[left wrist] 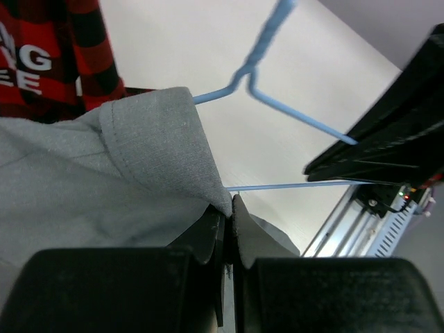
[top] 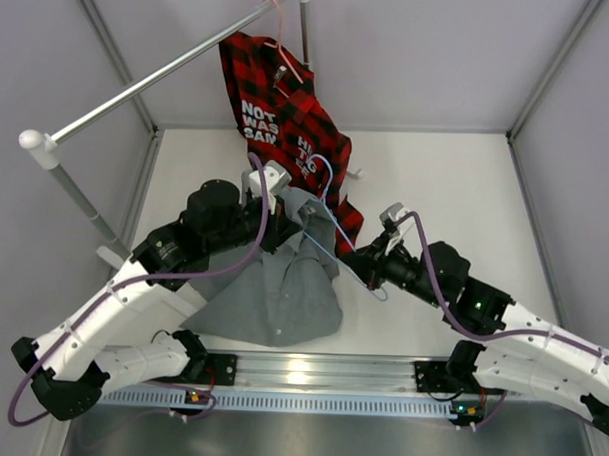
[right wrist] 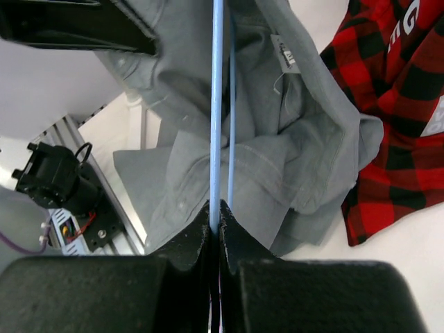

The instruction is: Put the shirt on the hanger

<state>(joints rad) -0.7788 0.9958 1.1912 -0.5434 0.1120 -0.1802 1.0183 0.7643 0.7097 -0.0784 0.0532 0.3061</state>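
My left gripper is pinching the grey shirt's collar edge away from the hanger's hook, so it should open and grab the collar and hanger together below the hook (left wrist: 248, 72).
The grey shirt (top: 282, 287) lies bunched on the table between the arms. My left gripper (top: 288, 219) is shut on its collar edge and lifts it; in the left wrist view (left wrist: 229, 208) the collar (left wrist: 156, 139) is pinched between the jaws. The light-blue hanger (top: 336, 234) is held above the shirt, one end reaching into the collar. My right gripper (top: 358, 258) is shut on one of its thin bars; in the right wrist view (right wrist: 216, 211) the bar (right wrist: 216, 104) runs straight out from the jaws over the shirt (right wrist: 291, 159). The hook (left wrist: 267, 41) shows in the left wrist view.
A red-and-black plaid shirt (top: 283, 117) with white lettering hangs on a pink hanger (top: 281, 42) from the metal rail (top: 160, 78) at the back. Grey walls enclose the table. An aluminium base rail (top: 319, 374) runs along the near edge.
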